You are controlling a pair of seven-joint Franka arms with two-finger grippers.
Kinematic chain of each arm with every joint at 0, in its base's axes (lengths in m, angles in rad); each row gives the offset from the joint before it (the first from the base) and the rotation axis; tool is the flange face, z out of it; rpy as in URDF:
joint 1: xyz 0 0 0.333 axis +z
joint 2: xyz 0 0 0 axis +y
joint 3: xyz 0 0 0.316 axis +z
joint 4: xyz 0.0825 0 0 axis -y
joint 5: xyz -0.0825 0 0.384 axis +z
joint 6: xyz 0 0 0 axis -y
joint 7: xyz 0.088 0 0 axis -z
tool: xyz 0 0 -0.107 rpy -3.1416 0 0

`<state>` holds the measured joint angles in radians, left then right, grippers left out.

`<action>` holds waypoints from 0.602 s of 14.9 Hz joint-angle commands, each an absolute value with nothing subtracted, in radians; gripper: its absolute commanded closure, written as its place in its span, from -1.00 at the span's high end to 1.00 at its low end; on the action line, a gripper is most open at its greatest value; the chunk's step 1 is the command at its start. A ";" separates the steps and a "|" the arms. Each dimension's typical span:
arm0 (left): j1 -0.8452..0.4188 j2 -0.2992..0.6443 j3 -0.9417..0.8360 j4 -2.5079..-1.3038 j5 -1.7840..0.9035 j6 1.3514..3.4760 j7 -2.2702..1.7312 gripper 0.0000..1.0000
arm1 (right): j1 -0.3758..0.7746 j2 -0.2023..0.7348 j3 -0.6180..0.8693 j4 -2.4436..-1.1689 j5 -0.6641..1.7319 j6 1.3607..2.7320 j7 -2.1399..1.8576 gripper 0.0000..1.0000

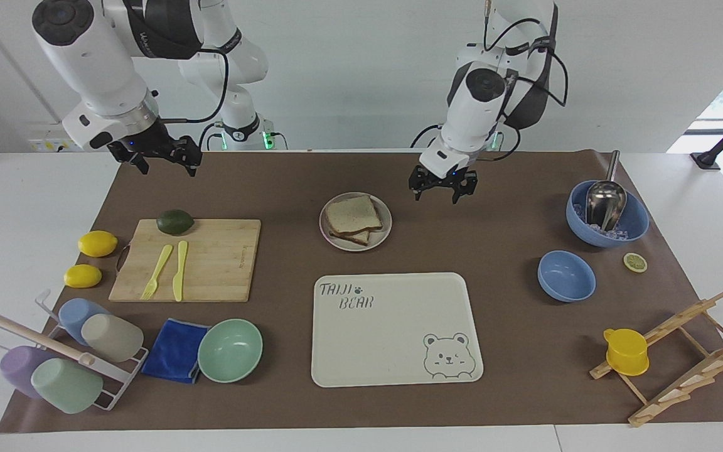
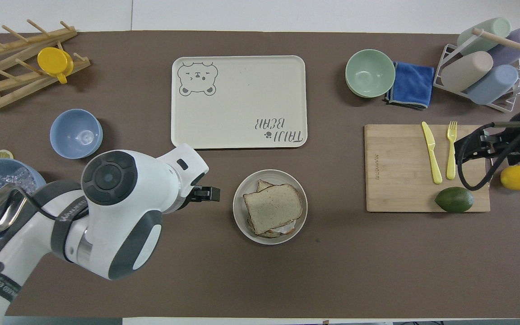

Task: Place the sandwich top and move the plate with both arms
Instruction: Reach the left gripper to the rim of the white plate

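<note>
I should next grab the round cream plate's rim (image 2: 234, 202) with my left gripper, on the side nearest it, to move the plate.
The sandwich top (image 1: 352, 212) is a pale bread slice lying on a lower slice, with a bit of white showing under it in the overhead view (image 2: 272, 206). The stack sits on the round cream plate (image 1: 387, 227), which also shows in the overhead view (image 2: 238, 221). My left gripper (image 1: 443, 188) is open and empty. It hangs well above the brown mat beside the plate, toward the left arm's end, as the overhead view (image 2: 209, 194) also shows. My right gripper (image 1: 162, 160) is open and empty, up over the mat's edge near the cutting board; it also shows in the overhead view (image 2: 476, 146).
The bear tray (image 1: 393, 326) lies farther from the robots than the plate. A cutting board (image 1: 217, 257) holds an avocado (image 1: 175, 221), a fork and a knife. Two lemons, a mint bowl (image 1: 230, 349), a blue cloth and a cup rack stand nearby. Blue bowls (image 1: 565, 275), a scoop and a wooden rack are at the left arm's end.
</note>
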<state>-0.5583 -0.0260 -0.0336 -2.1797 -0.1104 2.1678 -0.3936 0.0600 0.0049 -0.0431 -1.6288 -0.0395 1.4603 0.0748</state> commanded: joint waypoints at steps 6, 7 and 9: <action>-0.603 0.093 -0.020 -2.189 -0.166 2.316 -0.436 0.88 | 0.035 -0.009 -0.058 -1.652 -0.011 1.474 0.034 1.00; -0.604 0.101 -0.020 -2.189 -0.169 2.319 -0.436 0.85 | 0.035 -0.009 -0.060 -1.654 -0.011 1.474 0.034 1.00; -0.624 0.123 -0.020 -2.189 -0.218 2.335 -0.439 0.82 | 0.034 -0.008 -0.060 -1.654 -0.011 1.480 0.034 1.00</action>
